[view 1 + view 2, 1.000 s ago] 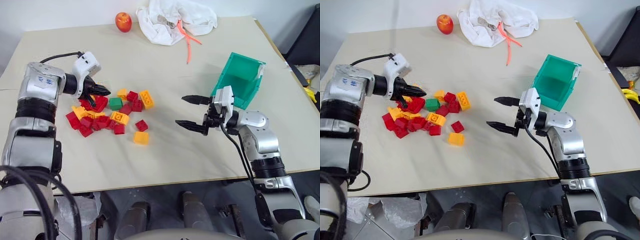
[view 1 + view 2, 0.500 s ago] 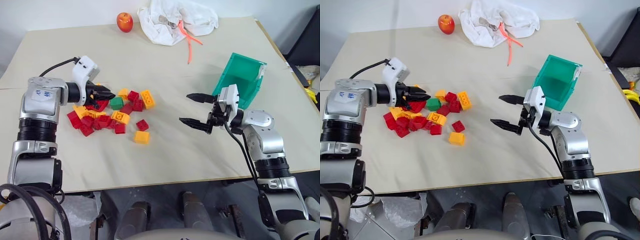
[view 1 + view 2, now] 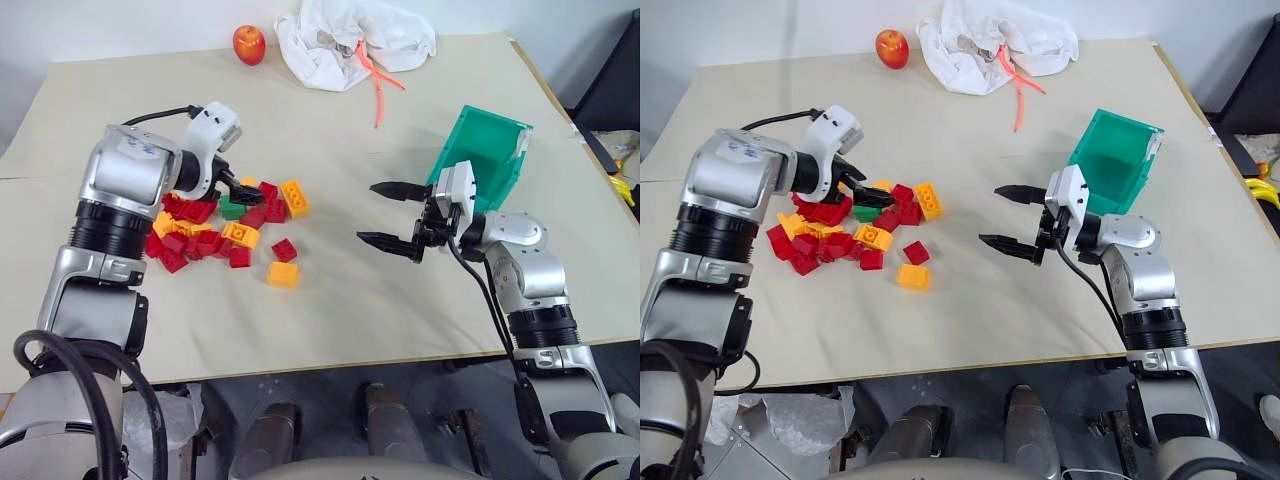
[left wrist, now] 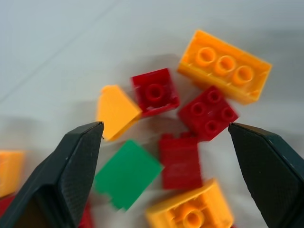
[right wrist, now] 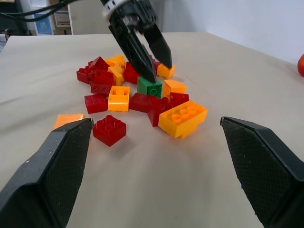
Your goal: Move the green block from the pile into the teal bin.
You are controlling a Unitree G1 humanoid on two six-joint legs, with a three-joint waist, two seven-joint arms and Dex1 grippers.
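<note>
The red brick next to the green block is also inside my left gripper's open fingers, so next I move over and close on the green block alone (image 4: 128,174).
The green block (image 3: 232,210) lies in the pile (image 3: 215,228) of red, yellow and orange bricks on the left of the table. My left gripper (image 3: 246,190) hangs open just over the pile, angled down, and the green block (image 4: 127,174) lies below and between its fingers, untouched. In the right wrist view those black fingers (image 5: 142,52) stand right behind the green block (image 5: 150,87). The teal bin (image 3: 482,160) stands tilted at the right. My right gripper (image 3: 366,212) hovers open and empty in front of the bin, pointing toward the pile.
At the table's far edge lie a red apple (image 3: 247,44), a crumpled white cloth (image 3: 350,40) and an orange strap (image 3: 378,85). One yellow brick (image 3: 283,275) and one red brick (image 3: 284,250) lie apart from the pile's near side.
My left gripper went from shut to open, shifted right over the pile toward the green block and tipped downward. The right arm stayed put.
</note>
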